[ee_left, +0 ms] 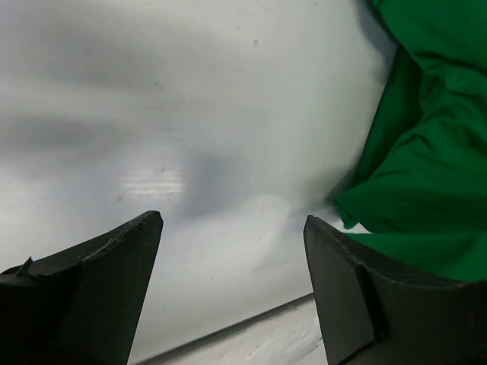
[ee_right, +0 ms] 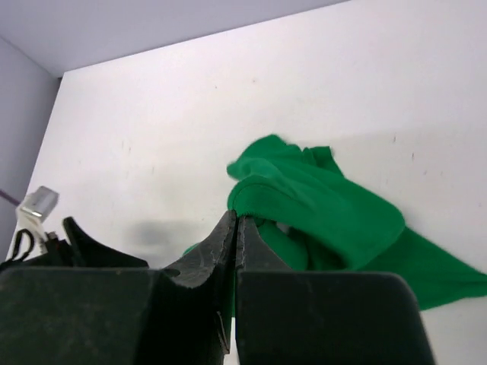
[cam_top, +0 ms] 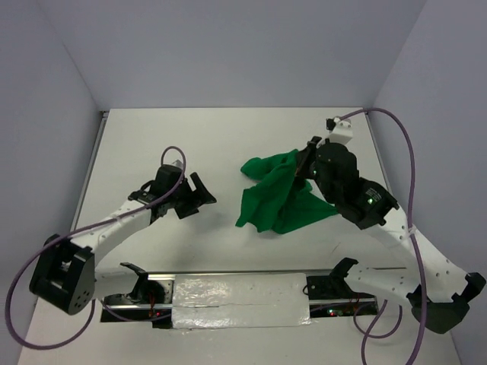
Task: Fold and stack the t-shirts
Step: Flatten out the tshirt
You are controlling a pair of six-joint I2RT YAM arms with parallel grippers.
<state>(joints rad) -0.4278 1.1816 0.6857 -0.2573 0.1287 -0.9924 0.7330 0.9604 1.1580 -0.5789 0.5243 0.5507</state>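
Observation:
My left gripper needs to close on the green t-shirt's near-side corner (cam_top: 240,223) (ee_left: 348,210), the corner pointing toward my left gripper, across from where my right gripper holds it.
The bright green t-shirt (cam_top: 278,194) lies crumpled on the white table, right of centre. My right gripper (cam_top: 304,163) is shut on a fold of its upper right edge, and the cloth hangs from the pinch. In the right wrist view the shut jaws meet at the gripper (ee_right: 237,219) with the green t-shirt (ee_right: 327,209) bunched just beyond them. My left gripper (cam_top: 199,194) is open and empty, just above the table, left of the shirt. In the left wrist view the left gripper (ee_left: 232,224) frames bare table, and the t-shirt (ee_left: 426,152) lies at the right.
The white table (cam_top: 190,144) is walled by grey panels on three sides. A taped metal rail (cam_top: 240,300) runs along the near edge between the arm bases. Purple cables loop off both arms.

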